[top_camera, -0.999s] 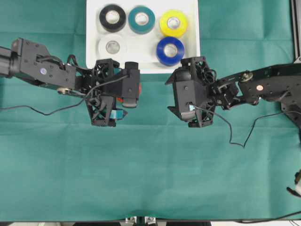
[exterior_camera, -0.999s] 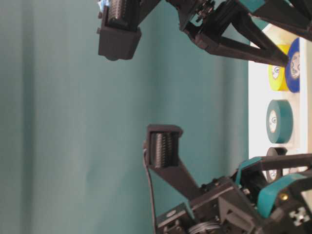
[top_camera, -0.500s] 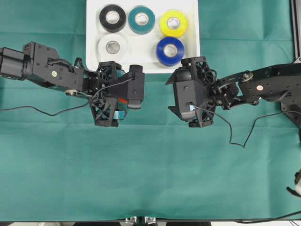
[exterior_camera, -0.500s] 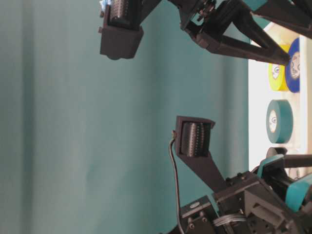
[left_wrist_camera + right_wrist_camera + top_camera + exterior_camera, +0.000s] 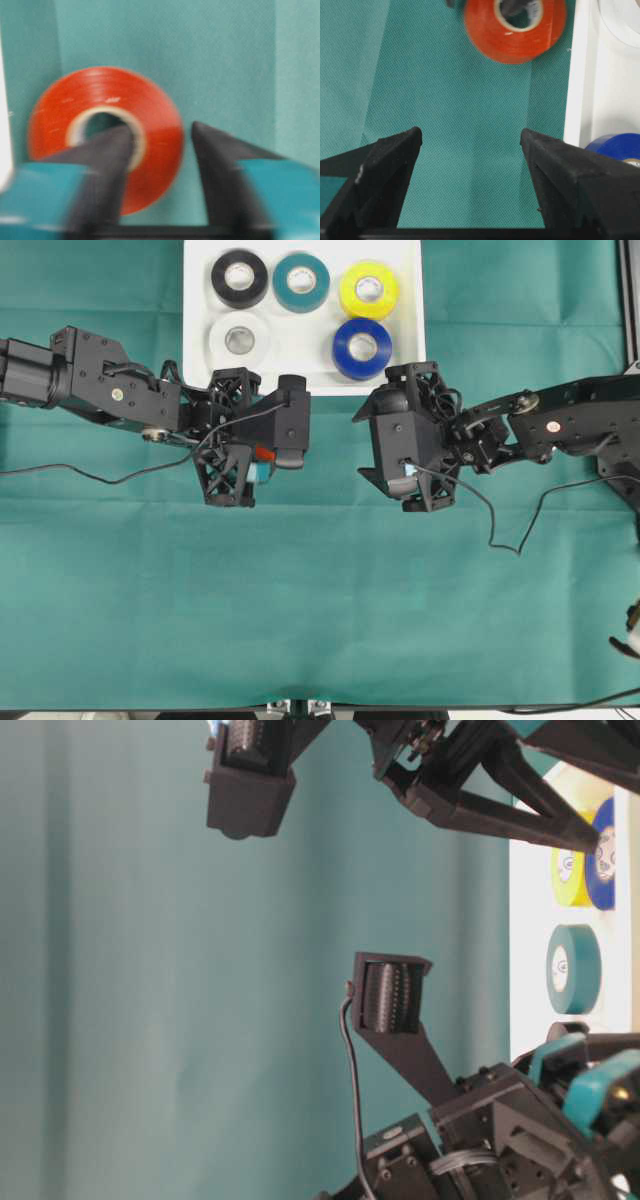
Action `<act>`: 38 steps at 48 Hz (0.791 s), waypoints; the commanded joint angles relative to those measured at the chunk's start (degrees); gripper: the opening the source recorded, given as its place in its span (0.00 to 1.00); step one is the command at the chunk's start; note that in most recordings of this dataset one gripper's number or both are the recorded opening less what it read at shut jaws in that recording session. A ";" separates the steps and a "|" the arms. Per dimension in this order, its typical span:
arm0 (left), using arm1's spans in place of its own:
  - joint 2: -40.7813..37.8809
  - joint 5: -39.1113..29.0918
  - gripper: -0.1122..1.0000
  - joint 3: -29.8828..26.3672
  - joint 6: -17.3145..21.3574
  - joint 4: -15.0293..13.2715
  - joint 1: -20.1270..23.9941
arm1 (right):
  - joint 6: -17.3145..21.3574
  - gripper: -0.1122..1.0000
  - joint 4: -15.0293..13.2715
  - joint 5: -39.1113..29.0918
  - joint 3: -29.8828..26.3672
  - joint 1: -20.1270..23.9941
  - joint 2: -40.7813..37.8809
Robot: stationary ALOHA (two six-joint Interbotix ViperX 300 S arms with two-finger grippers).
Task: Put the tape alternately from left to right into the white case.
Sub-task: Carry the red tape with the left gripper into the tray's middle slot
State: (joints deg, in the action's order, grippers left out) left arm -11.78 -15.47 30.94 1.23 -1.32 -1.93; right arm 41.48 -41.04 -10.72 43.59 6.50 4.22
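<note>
I need to release the red-orange tape from my left gripper in the gap [image 5: 301, 338] between the white roll and the blue roll.
The red-orange tape [image 5: 100, 90] lies flat on the green cloth just below the white case [image 5: 300, 388]. My left gripper [image 5: 161, 132] is shut on it, one finger in the pale core and the other outside the roll's wall; from overhead only a sliver of red-orange tape [image 5: 263, 452] shows under the left gripper [image 5: 255, 462]. Black [image 5: 239, 277], teal [image 5: 301, 281], yellow [image 5: 368, 289], white [image 5: 239, 339] and blue [image 5: 362, 348] rolls lie in the case. My right gripper [image 5: 470, 137] stands open over bare cloth, facing the red-orange tape [image 5: 490, 35].
The case's near rim [image 5: 577, 75] runs just behind the right gripper, with the blue roll [image 5: 615, 147] inside it. Cables trail from both arms across the green cloth [image 5: 320, 590]. A metal frame [image 5: 630, 300] edges the far right.
The left gripper has come down over the red-orange roll and its jaws have closed from wide open onto the roll's wall. The right arm has not moved.
</note>
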 commanded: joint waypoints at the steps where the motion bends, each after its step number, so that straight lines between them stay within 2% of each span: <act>1: 1.85 -0.09 0.09 -1.14 0.09 0.00 0.00 | 0.00 0.88 -0.09 0.44 -0.53 0.18 0.79; 3: 2.02 -0.26 0.07 -1.14 0.09 0.00 0.00 | 0.00 0.88 -0.09 0.62 -0.53 0.18 0.88; 19: 5.45 -2.37 0.07 -1.49 0.09 0.00 -0.53 | 0.00 0.88 -0.18 0.88 -0.44 0.18 0.88; 31: 10.11 -9.14 0.07 -3.34 0.35 0.09 -0.79 | 0.00 0.88 -0.09 0.97 -0.53 0.18 0.79; 38: 10.99 -10.11 0.07 -3.78 1.49 0.09 -0.79 | 0.00 0.88 -0.09 0.88 -0.53 0.18 0.79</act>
State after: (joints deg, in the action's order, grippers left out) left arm -2.90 -25.49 28.74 2.37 -1.23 -2.55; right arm 41.48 -40.96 -10.11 43.59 6.59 4.22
